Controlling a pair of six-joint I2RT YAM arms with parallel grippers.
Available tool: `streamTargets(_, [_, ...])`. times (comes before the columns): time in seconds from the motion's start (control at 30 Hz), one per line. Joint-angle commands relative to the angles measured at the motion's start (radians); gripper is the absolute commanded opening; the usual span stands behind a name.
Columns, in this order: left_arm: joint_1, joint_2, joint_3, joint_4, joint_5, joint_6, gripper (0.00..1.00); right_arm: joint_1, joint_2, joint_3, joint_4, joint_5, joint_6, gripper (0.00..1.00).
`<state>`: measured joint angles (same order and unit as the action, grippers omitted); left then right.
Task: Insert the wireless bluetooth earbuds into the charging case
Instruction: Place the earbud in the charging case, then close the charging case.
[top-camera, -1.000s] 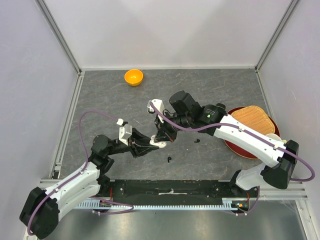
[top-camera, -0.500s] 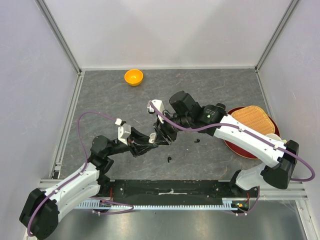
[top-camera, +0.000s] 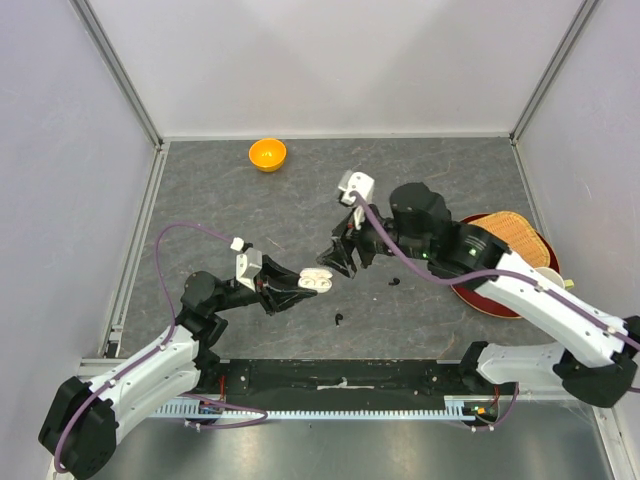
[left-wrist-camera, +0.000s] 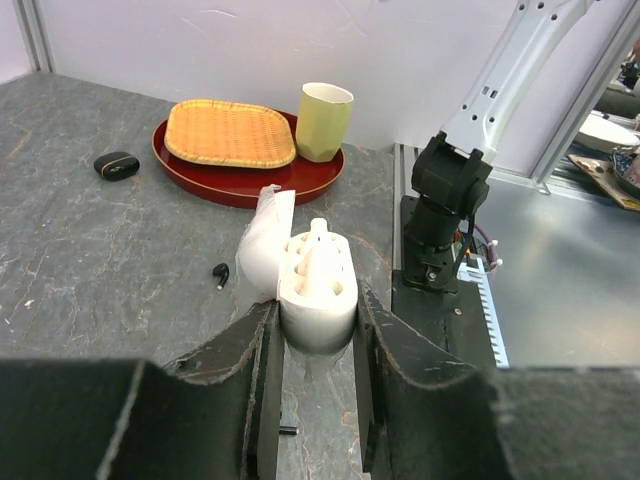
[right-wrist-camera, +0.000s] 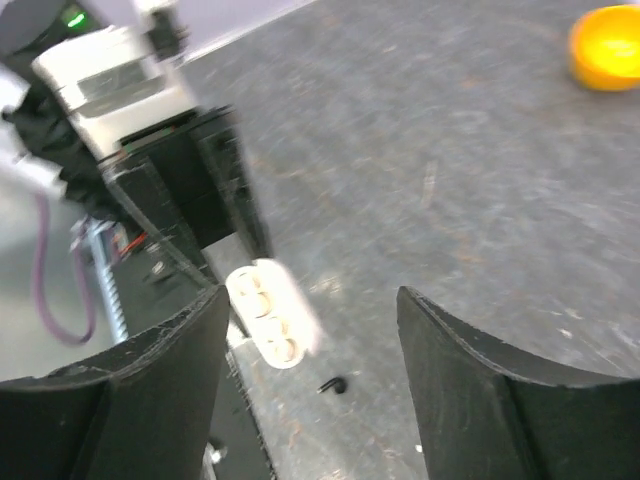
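Note:
The robot's left gripper needs to release the white charging case, now held with its lid open, on the table (top-camera: 308, 264) between the orange bowl and the nearer earbud.
My left gripper (top-camera: 305, 283) (left-wrist-camera: 315, 305) is shut on a white charging case (top-camera: 318, 281) (left-wrist-camera: 318, 290) (right-wrist-camera: 268, 315) whose lid stands open. A white piece stands up among its sockets. My right gripper (top-camera: 338, 262) (right-wrist-camera: 312, 300) hangs open just right of and above the case, with nothing between its fingers. One black earbud (top-camera: 339, 320) (right-wrist-camera: 335, 385) lies on the table below the case. Another black earbud (top-camera: 393, 281) (left-wrist-camera: 221, 272) lies further right. In the left wrist view a glossy black charging case (left-wrist-camera: 117, 165) rests closed beside the tray; the right arm hides it from above.
An orange bowl (top-camera: 267, 154) (right-wrist-camera: 605, 45) sits at the back. A red tray (top-camera: 478, 298) (left-wrist-camera: 240, 190) at the right carries a woven mat (top-camera: 505, 238) (left-wrist-camera: 230, 132) and a pale green cup (left-wrist-camera: 323, 120). The right arm's base (left-wrist-camera: 445, 215) stands at the near edge.
My right gripper was shut at the white case; it has opened and pulled back up and to the right. The left gripper keeps its hold and has barely moved.

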<state>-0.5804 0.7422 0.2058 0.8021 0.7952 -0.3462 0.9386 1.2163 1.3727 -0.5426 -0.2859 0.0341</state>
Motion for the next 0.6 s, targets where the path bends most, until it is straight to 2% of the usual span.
streamTargets(0.0, [-0.006,-0.009,0.006,0.045,0.01,0.042,0.02,-0.004,-0.058,-0.066,0.124,0.438,0.114,0.78])
streamTargets(0.07, [-0.004,-0.007,0.006,0.049,0.01,0.041,0.02,-0.026,-0.035,-0.067,0.103,0.464,0.164,0.8])
streamTargets(0.27, [-0.004,-0.009,0.004,0.062,0.012,0.035,0.02,-0.037,0.063,-0.084,0.118,0.389,0.327,0.81])
streamTargets(0.4, [-0.004,-0.009,0.009,0.062,0.012,0.036,0.02,-0.037,0.095,-0.113,0.151,0.383,0.375,0.82])
streamTargets(0.57, [-0.004,-0.001,0.017,0.06,0.007,0.041,0.02,-0.037,0.107,-0.159,0.223,0.3,0.411,0.82])
